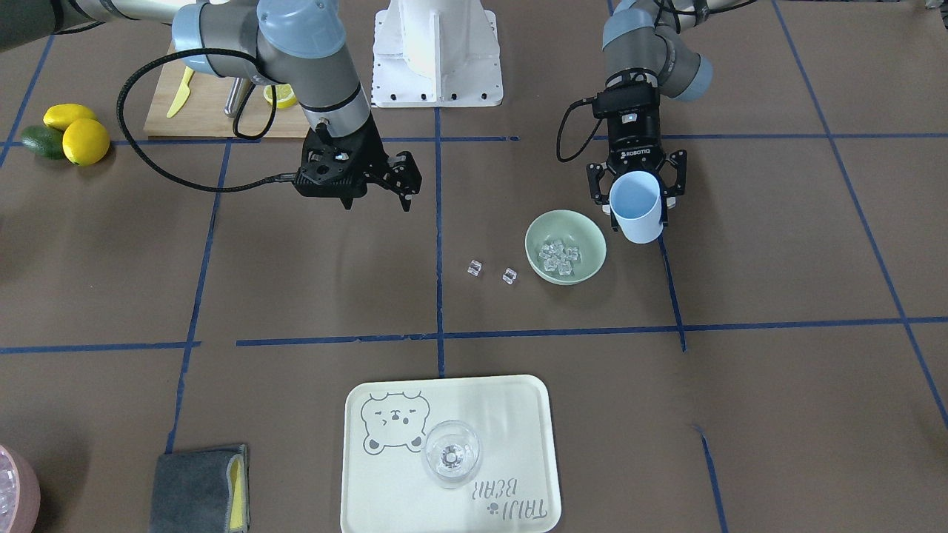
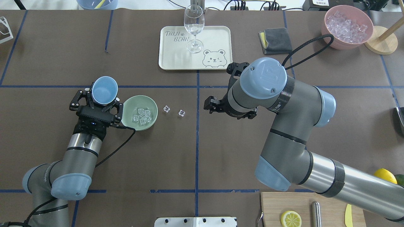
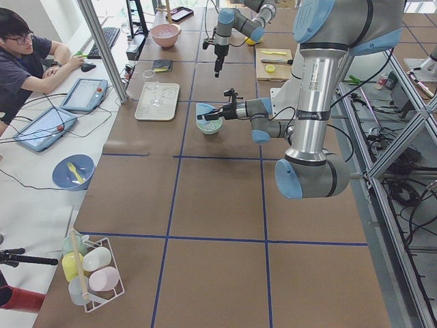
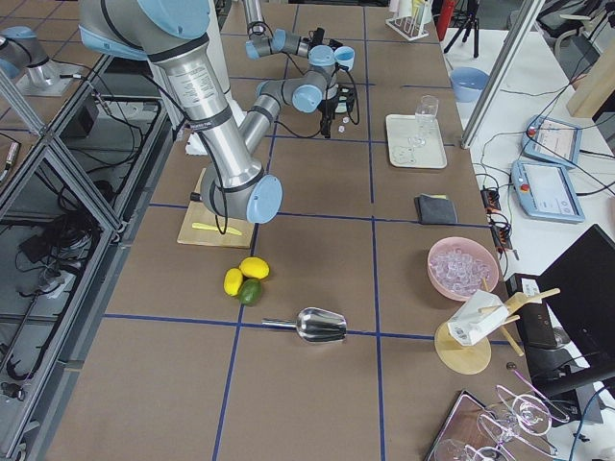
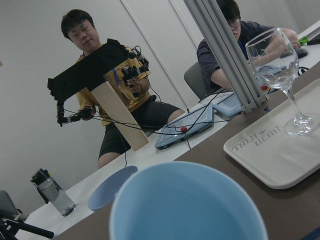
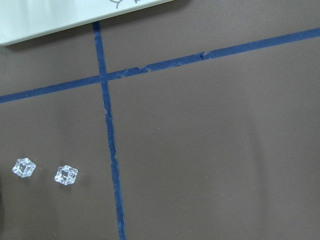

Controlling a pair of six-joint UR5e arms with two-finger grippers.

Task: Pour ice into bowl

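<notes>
The light blue cup will go down from my left gripper onto the bare table (image 1: 773, 235), in the space between the long blue tape lines.
The mint-green bowl (image 1: 541, 231) (image 2: 128, 104) stands left of the table's middle and holds several ice cubes (image 1: 558, 257) (image 2: 142, 115). Two loose ice cubes (image 1: 475, 268) (image 2: 181, 113) (image 6: 66, 175) lie on the table beside the bowl. My left gripper (image 1: 637, 194) (image 2: 102, 98) is shut on a light blue cup (image 1: 637, 211) (image 2: 104, 90) (image 5: 187, 205), held right beside the bowl. The cup's inside looks empty. My right gripper (image 1: 404, 181) (image 2: 210, 104) is open and empty, hovering near the loose cubes.
A cream tray (image 2: 217, 34) with a clear wine glass (image 2: 193, 25) stands at the far side. A pink bowl of ice (image 2: 347, 26), a grey cloth (image 2: 275, 40), a cutting board (image 2: 274, 208) with a lemon half, whole lemons (image 1: 78, 133) and a metal scoop (image 4: 317, 325) lie around.
</notes>
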